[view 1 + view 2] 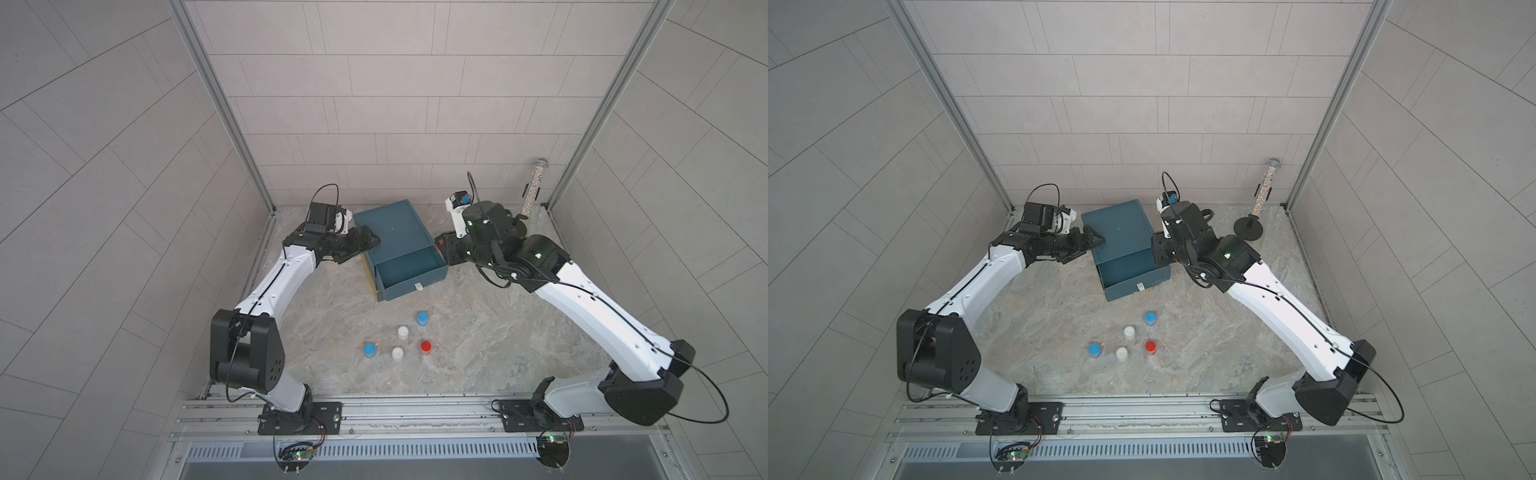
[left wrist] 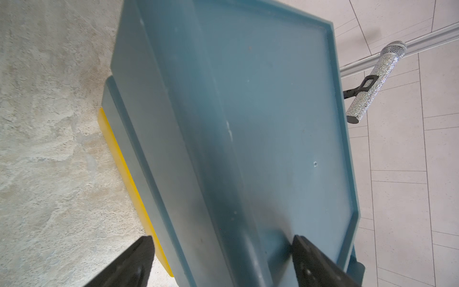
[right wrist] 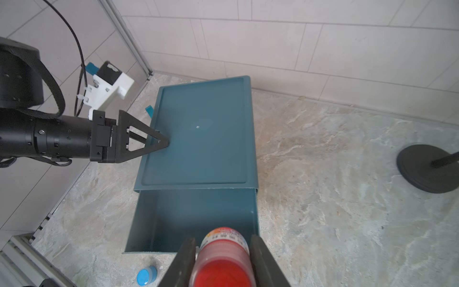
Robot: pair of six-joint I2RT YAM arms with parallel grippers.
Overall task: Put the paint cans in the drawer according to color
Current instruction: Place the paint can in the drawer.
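Observation:
The robot's right gripper should set the red paint can down inside the open drawer [image 1: 427,270] [image 3: 233,222], close to the drawer's side that is nearest the robot's right arm.
A teal cabinet [image 1: 390,228] stands at the back with its drawer [image 1: 415,287] pulled out; the drawer's floor [image 3: 198,216] is bare. My right gripper [image 3: 222,239] is shut on a red paint can [image 3: 223,258], held upright at the drawer's right rim. In both top views this gripper [image 1: 441,246] sits right beside the drawer's wall. My left gripper [image 1: 372,241] is open, its jaws straddling the cabinet's top left edge [image 2: 188,174]. On the table stand two blue cans [image 1: 422,318] [image 1: 369,350], two white cans [image 1: 403,332] [image 1: 397,353] and a red can [image 1: 425,346].
A glittery tube [image 1: 534,187] on a black round stand [image 1: 1249,228] rises at the back right, behind my right arm. A yellow part [image 2: 124,169] shows under the cabinet's left side. Tiled walls close the back and both sides.

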